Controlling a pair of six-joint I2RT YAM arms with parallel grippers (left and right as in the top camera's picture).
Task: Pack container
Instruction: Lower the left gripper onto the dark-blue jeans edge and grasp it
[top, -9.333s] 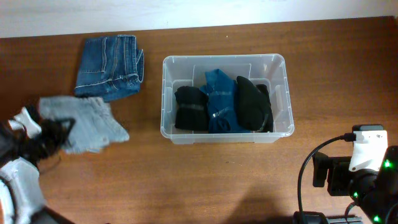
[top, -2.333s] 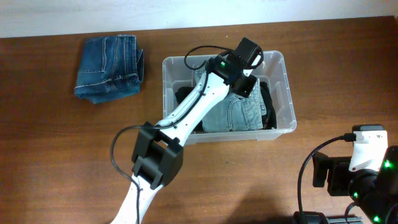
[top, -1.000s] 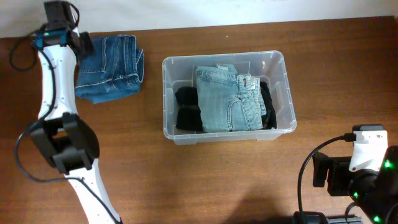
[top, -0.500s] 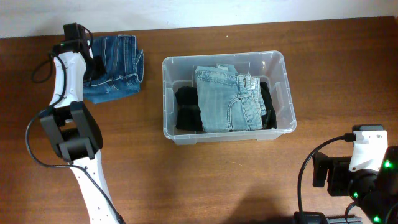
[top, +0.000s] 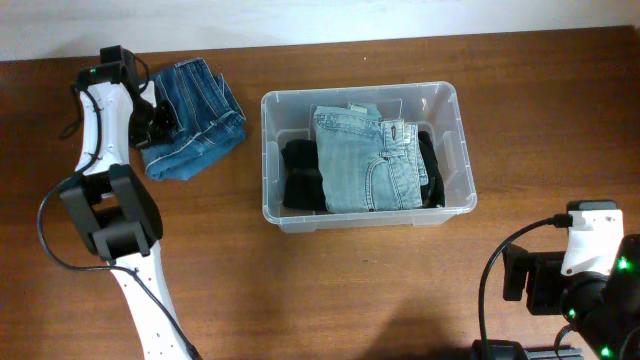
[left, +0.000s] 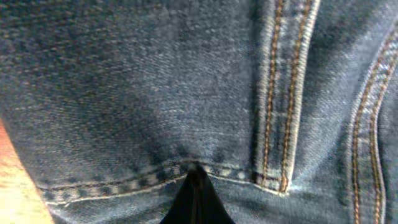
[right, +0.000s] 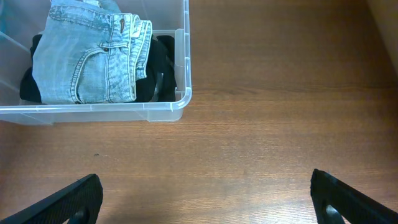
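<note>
The closed fingers of my left gripper are resting on the hem of the dark blue jeans, so next I move left, open them and grab the folded edge (top: 147, 160) farthest from the container.
The clear plastic container (top: 268, 160) stands mid-table and holds folded light blue jeans (top: 365, 160) on top of black garments (top: 300, 175). A folded pair of dark blue jeans (top: 195, 125) lies at the far left, skewed and rumpled. My left gripper (top: 152, 122) is at its left edge. In the left wrist view the denim (left: 155, 81) fills the frame and the black fingers (left: 196, 193) are pinched together on a hem. My right gripper (right: 205, 199) is open and empty over bare wood, in front of the container (right: 183, 93).
The right arm's base and cables (top: 585, 275) sit at the front right corner. The left arm's links (top: 105, 215) run along the table's left side. A pale wall borders the table's far edge.
The left gripper has come down onto the dark blue jeans and closed on them. The pile has turned and shifted to the right and toward the front. The right arm has not moved.
</note>
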